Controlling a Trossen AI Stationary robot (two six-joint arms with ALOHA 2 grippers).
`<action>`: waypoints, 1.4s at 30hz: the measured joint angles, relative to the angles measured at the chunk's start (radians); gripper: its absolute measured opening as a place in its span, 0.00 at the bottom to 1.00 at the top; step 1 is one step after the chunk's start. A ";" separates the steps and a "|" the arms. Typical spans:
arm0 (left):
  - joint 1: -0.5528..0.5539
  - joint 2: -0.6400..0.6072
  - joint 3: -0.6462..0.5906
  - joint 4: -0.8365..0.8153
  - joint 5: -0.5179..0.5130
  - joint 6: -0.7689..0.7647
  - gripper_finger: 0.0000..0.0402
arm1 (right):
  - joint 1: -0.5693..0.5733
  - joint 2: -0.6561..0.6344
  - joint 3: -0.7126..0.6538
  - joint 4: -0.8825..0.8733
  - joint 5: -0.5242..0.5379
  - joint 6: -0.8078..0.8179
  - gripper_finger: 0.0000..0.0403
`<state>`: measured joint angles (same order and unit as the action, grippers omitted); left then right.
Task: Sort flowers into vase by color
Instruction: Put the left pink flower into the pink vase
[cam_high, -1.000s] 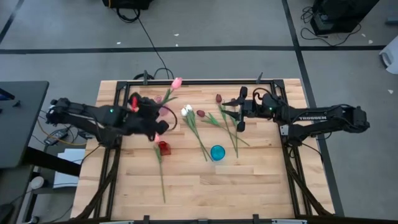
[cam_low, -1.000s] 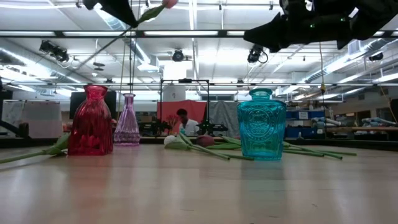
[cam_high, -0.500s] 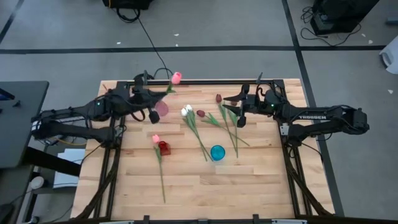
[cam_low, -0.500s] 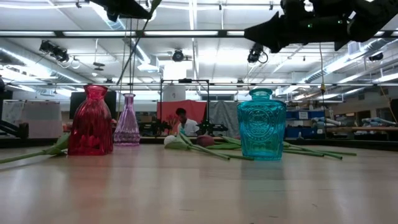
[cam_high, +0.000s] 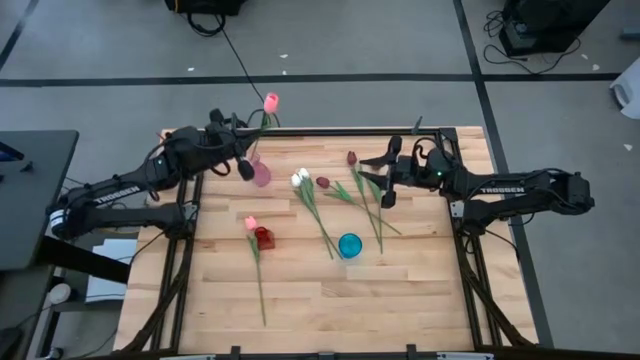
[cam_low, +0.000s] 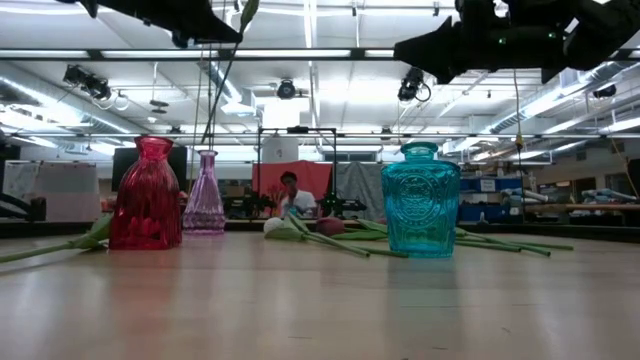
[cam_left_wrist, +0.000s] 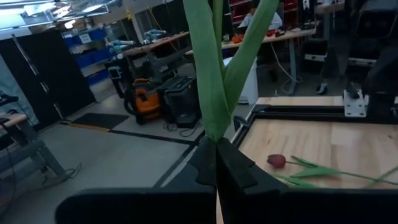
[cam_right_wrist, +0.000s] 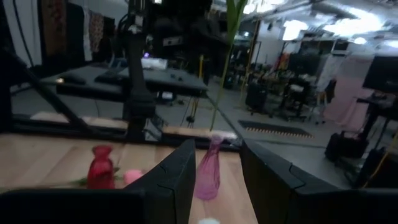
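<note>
The robot's left gripper needs to release the pink tulip with its stem standing inside the pink vase (cam_high: 267, 177).
My left gripper (cam_high: 243, 158) hangs above the table's far left part, shut on a pink tulip (cam_high: 270, 101) whose stem (cam_low: 222, 90) runs down to the mouth of the pink vase (cam_high: 261, 175). Whether the stem's end is inside the vase, I cannot tell. A second pink tulip (cam_high: 250, 222) lies by the red vase (cam_high: 263, 237). Two white tulips (cam_high: 300, 178) and maroon tulips (cam_high: 322, 182) lie flat on the table, left of my right gripper (cam_high: 388, 182). That gripper is open, in the air, and faces the pink vase (cam_right_wrist: 208, 168). The teal vase (cam_high: 349, 245) stands nearer. My left gripper pinches the pink tulip's stem where its green leaves branch off (cam_left_wrist: 214, 127), between the two shut fingers. The tulip is lifted clear of the table and stands nearly upright, head above the fingers. Its long stem hangs below them toward the pink vase (cam_low: 206, 195).
A black metal frame (cam_high: 330, 131) runs along the table's far edge and sides. The three vases stand apart in the table's middle, with bare wood (cam_high: 330, 300) toward the near edge. A person (cam_low: 291, 190) sits in the room far behind the table.
My left gripper has moved toward the table's far edge and turned, carrying the pink tulip. The tulip has swung from a slant to nearly upright, its head now past the far frame and its stem's lower end at the pink vase.
</note>
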<state>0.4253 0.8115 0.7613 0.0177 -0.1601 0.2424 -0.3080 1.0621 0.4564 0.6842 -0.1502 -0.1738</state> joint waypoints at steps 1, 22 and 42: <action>0.012 0.003 0.000 0.000 0.008 0.000 0.00 | 0.000 -0.001 0.000 -0.001 0.000 -0.004 0.35; 0.112 -0.016 -0.159 0.024 0.140 -0.115 0.00 | 0.000 0.000 -0.001 -0.041 -0.001 0.011 0.35; 0.112 -0.060 -0.567 0.632 0.197 -0.210 0.00 | 0.001 0.000 -0.001 -0.019 -0.001 0.018 0.35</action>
<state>0.5369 0.7512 0.1943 0.6496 0.0369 0.0322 -0.3069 1.0622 0.4553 0.6655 -0.1509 -0.1558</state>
